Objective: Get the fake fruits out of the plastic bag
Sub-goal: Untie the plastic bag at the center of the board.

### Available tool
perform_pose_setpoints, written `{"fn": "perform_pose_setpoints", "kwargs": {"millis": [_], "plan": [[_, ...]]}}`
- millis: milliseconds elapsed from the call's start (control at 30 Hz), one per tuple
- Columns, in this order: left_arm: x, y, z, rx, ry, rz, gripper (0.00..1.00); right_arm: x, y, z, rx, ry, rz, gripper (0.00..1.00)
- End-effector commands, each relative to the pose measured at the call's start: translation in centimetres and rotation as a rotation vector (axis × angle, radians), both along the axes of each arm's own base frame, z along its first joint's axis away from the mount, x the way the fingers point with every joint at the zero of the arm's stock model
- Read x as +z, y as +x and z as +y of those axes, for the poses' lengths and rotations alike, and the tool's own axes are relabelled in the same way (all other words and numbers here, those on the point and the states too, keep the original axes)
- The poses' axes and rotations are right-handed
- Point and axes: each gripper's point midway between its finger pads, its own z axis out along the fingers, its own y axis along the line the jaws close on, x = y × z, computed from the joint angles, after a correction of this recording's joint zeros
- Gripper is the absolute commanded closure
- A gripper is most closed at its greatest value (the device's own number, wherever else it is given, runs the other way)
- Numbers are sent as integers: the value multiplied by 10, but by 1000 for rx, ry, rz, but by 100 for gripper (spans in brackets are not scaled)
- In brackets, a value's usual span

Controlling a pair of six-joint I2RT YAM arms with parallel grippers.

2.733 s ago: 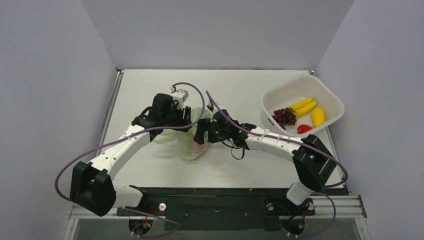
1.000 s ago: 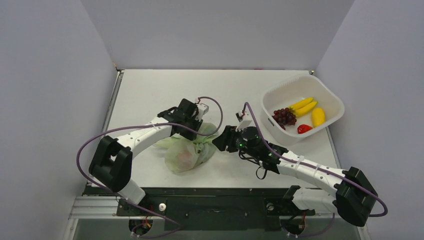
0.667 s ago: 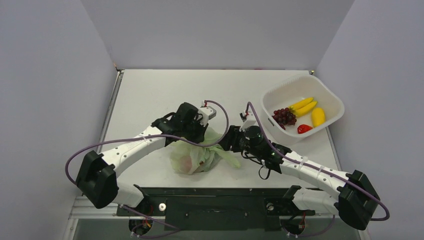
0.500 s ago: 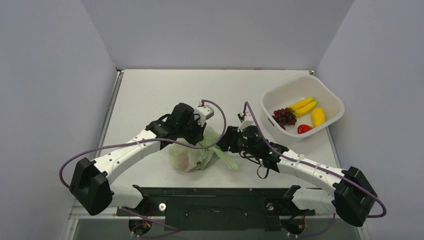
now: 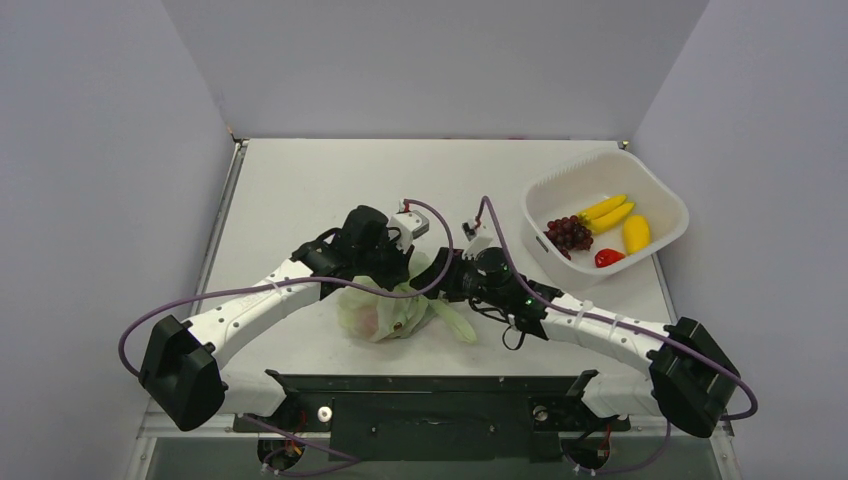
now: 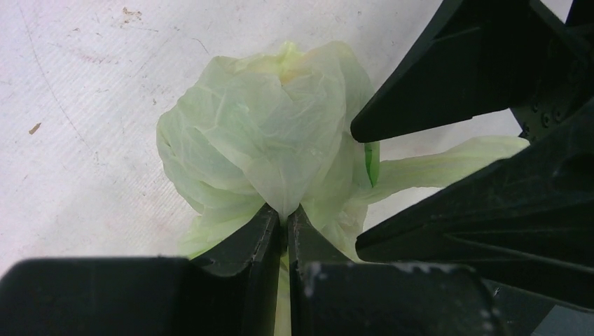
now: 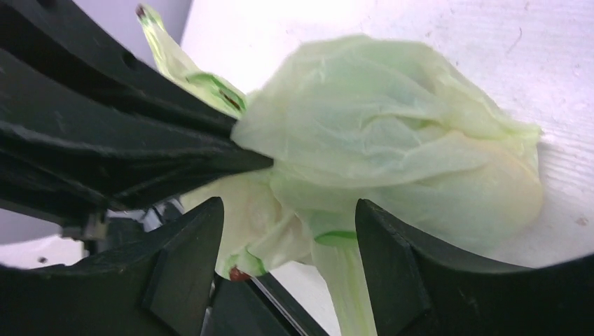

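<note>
My left gripper is pinching the top of the bag into a tight bunch. My right gripper should grab the bag's loose film (image 6: 342, 115) next to it, and my left gripper should open.
The pale green plastic bag (image 5: 385, 312) lies bunched on the table between the two arms. My left gripper (image 5: 400, 276) is shut on a pinched fold at the bag's top (image 6: 286, 210). My right gripper (image 5: 441, 284) is open, with folds of the bag (image 7: 392, 154) and a loose handle (image 7: 343, 280) lying between its spread fingers. In the left wrist view the right gripper's black fingers (image 6: 476, 70) reach in from the right. The fake fruits in the bag are hidden by the film; only a faint reddish patch (image 5: 372, 320) shows through.
A white basket (image 5: 600, 160) stands at the right rear with yellow bananas (image 5: 608, 212), a purple grape bunch (image 5: 568, 233), a yellow fruit (image 5: 636, 233) and a red fruit (image 5: 607, 258). Grey walls close in three sides.
My left gripper has shut on the top of the bag and gathered it up. My right gripper has moved left up against the bag and its jaws have spread wider.
</note>
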Motion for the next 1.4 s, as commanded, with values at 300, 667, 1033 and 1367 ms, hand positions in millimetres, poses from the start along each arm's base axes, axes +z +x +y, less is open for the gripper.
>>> {"fn": "perform_pose_setpoints", "kwargs": {"millis": [300, 667, 1033, 1367], "plan": [[22, 5, -12, -37, -73, -57, 96, 31, 41, 23, -77, 339, 140, 36], [18, 7, -14, -46, -60, -57, 92, 19, 45, 27, -135, 290, 200, 76], [25, 15, 0, 26, -28, -113, 55, 45, 66, -19, -245, 255, 91, 100], [18, 22, 9, 73, 24, -117, 48, 44, 53, -38, -218, 232, 84, 100]]}}
